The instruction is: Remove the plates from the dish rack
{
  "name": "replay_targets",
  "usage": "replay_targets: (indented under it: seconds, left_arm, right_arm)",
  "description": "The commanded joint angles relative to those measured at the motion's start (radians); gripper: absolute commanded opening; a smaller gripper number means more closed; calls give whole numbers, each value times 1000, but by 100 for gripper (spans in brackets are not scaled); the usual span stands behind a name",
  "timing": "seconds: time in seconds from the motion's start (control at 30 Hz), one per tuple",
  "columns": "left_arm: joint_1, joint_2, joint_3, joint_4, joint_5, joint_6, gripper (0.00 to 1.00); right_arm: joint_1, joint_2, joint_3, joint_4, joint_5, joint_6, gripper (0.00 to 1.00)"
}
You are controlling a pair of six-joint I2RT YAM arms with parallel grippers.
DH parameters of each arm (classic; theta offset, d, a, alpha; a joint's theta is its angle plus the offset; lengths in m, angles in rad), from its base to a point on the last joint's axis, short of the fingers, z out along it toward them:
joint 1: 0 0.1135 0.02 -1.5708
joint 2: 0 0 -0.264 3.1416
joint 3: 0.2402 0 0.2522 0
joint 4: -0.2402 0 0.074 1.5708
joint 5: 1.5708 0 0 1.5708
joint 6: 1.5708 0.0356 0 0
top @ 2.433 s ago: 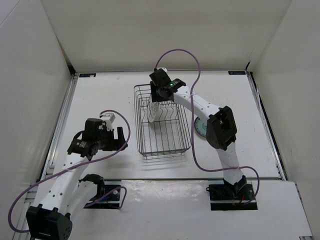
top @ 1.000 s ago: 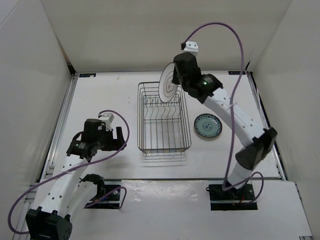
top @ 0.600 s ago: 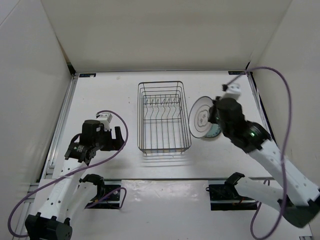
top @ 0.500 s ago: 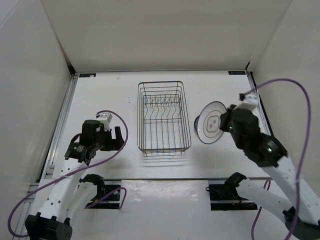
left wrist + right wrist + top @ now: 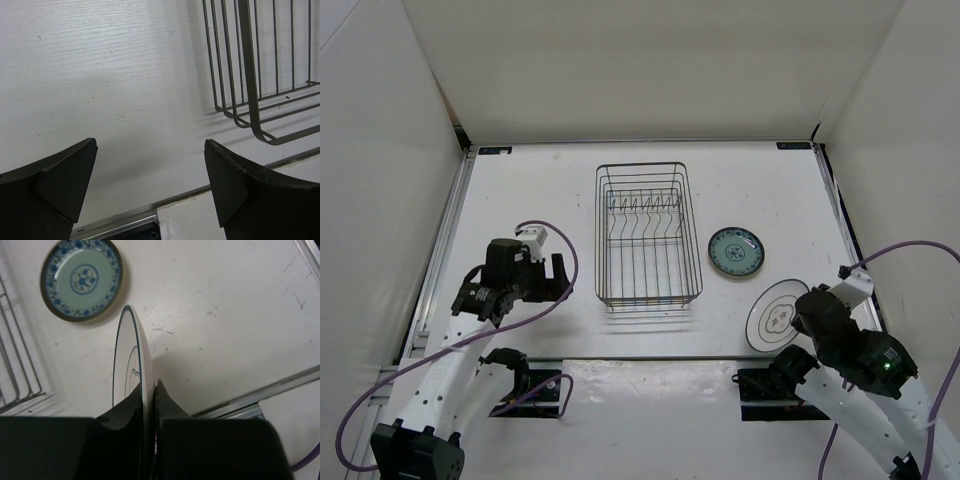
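Next, my right gripper sets the white plate down on the table (image 5: 738, 298) (image 5: 120, 371) between the teal-blue plate and the metal rail. The white plate is still held well above the table and needs to be lowered first.
My right gripper (image 5: 803, 322) is shut on the rim of the white plate with dark lines (image 5: 775, 317), held well above the table's near right; in the right wrist view the plate (image 5: 131, 360) stands edge-on between my fingers (image 5: 170, 402). The teal-blue plate (image 5: 735, 251) lies flat on the table right of the wire dish rack (image 5: 647, 236), and shows in the right wrist view (image 5: 81, 279). The rack holds no plates. My left gripper (image 5: 556, 272) is open and empty, left of the rack (image 5: 250, 75).
White walls enclose the table on three sides. A metal rail (image 5: 650, 357) runs along the near edge, seen also in the wrist views (image 5: 120, 220). The arm bases (image 5: 785, 385) sit on the front ledge. Purple cables loop from both arms.
My right arm lifted the white plate out of the rack, swung it right over the teal-blue plate and brought it to the near right. The left arm stayed put.
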Motion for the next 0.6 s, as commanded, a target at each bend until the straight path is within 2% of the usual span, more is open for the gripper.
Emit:
replay_targets:
  seconds: [0.0,0.3,0.4,0.43,0.57]
  left_arm:
    - [-5,0,30,3,23,-5,99]
    - [-3,3,28,3,19,-3,99]
    - [-2,6,27,2,19,-3,99]
    - [-3,5,28,2,20,-3,99]
    - [-3,10,27,5,22,-5,99]
  right_arm:
    - [27,-7,-43,-27,53,139,0]
    - [56,-72,-236,-42,57,358,0]
    - [64,-125,-275,-114,103,489,0]
    - [65,-150,-282,-93,117,477,0]
    - [68,-175,-324,-122,198,636,0]
